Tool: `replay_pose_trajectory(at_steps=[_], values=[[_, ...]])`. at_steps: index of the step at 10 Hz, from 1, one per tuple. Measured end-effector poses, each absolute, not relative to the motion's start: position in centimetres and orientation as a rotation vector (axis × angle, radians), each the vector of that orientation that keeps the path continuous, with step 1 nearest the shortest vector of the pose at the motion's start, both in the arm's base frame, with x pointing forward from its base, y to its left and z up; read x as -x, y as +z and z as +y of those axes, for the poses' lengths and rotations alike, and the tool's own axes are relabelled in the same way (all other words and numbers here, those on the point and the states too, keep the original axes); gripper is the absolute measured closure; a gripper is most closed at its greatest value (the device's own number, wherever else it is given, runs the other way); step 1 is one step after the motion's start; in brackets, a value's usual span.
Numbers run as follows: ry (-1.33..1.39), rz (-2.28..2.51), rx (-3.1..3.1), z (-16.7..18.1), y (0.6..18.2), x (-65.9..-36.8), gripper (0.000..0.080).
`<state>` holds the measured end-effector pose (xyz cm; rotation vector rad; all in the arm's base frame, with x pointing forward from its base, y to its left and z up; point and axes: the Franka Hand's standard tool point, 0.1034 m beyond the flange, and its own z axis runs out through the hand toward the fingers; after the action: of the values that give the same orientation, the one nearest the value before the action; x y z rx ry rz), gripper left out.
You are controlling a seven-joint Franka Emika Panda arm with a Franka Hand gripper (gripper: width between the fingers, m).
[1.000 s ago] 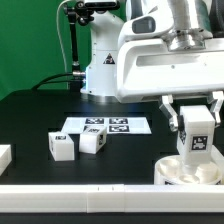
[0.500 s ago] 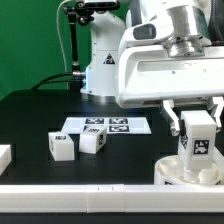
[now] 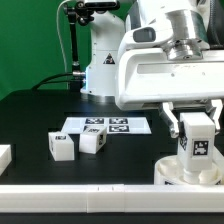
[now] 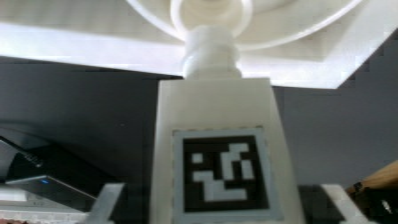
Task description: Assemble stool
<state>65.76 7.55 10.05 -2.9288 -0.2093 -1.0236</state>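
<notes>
The white stool leg's peg will stand in the socket of the round white seat point(image 3: 184, 177) point(image 4: 214, 15). My gripper will let go of the leg there.
My gripper point(image 3: 197, 127) is shut on a white blocky stool leg point(image 3: 198, 141) and holds it upright, its black-and-white tag facing the camera. The leg stands right over the round white seat point(image 3: 172, 174) at the exterior view's lower right. In the wrist view the leg point(image 4: 217, 130) fills the middle between my gripper's point(image 4: 217, 206) two fingers, and its narrow peg end meets a socket in the seat point(image 4: 107, 45). Two more tagged legs point(image 3: 61, 148) point(image 3: 92, 142) lie loose on the black table at the exterior view's left.
The marker board point(image 3: 108, 126) lies flat behind the loose legs. A plain white bar point(image 3: 4, 155) sits at the exterior view's left edge, and a long white rail point(image 3: 90, 191) runs along the table's front. The robot base point(image 3: 100, 70) stands at the back.
My gripper has sunk slightly with the leg toward the seat. The loose legs have not moved.
</notes>
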Motion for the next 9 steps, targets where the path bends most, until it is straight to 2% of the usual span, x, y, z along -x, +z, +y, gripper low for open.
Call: replay_pose_trajectory(at_steps=[2,6,7,9], values=[[-1.027,-0.219,2.928,7.6,10.9,-65.3,0.0462],[-1.023,-0.232,2.932,7.5,10.5,-65.2,0.0462],[-1.007,-0.235,2.938,7.5,9.8,-64.6,0.0462],[-0.997,-0.244,2.943,7.5,9.6,-64.5,0.0461]])
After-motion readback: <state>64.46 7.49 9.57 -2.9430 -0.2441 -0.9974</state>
